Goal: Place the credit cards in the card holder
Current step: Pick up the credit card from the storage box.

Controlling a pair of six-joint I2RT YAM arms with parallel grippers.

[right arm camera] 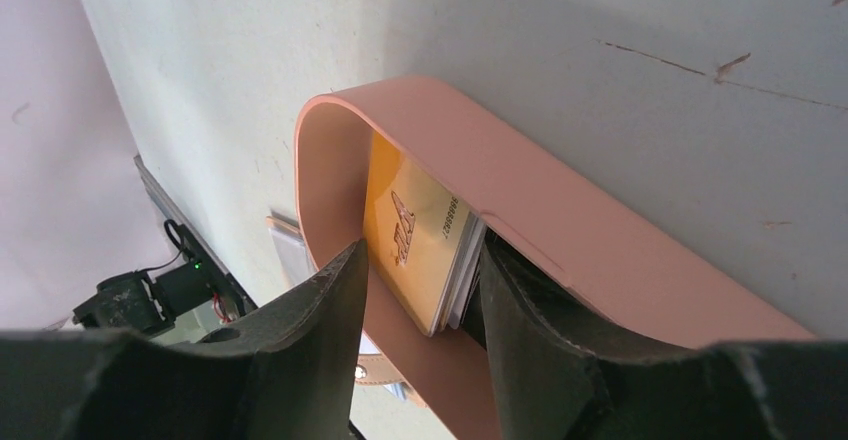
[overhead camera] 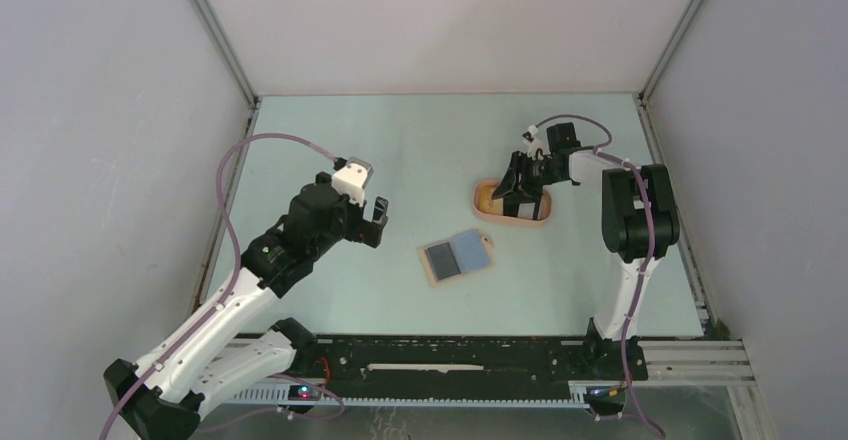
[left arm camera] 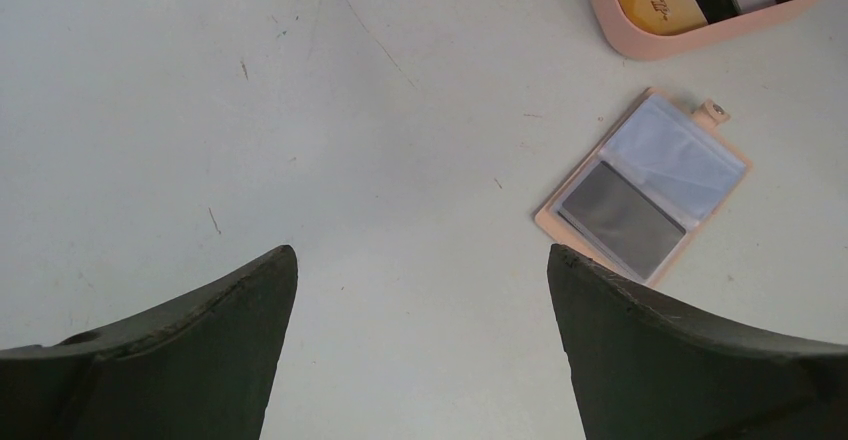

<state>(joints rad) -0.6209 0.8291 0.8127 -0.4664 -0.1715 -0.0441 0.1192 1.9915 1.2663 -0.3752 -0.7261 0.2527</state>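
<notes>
I need to first tip the credit cards upright with my right gripper, as they lean in a tight stack, then take just the white card at the back (right arm camera: 471,278).
The tan card holder (overhead camera: 458,257) lies open on the table, its clear sleeves facing up. One sleeve holds a dark grey card (left arm camera: 620,220); the other sleeve (left arm camera: 675,155) looks pale. The rest of the credit cards stand on edge in a peach-pink oval tray (overhead camera: 482,200): a yellow card (right arm camera: 415,230) with white ones behind it. My right gripper (right arm camera: 422,250) is down in the tray, open, with its fingers on either side of the stack. My left gripper (left arm camera: 420,255) is open and empty above bare table, left of the holder (left arm camera: 645,185).
The peach tray (left arm camera: 640,35) sits behind and right of the holder. The holder's strap with its snap (right arm camera: 375,370) shows under my right fingers. Grey walls close in the table on the left, back and right. A black rail (overhead camera: 450,360) runs along the near edge.
</notes>
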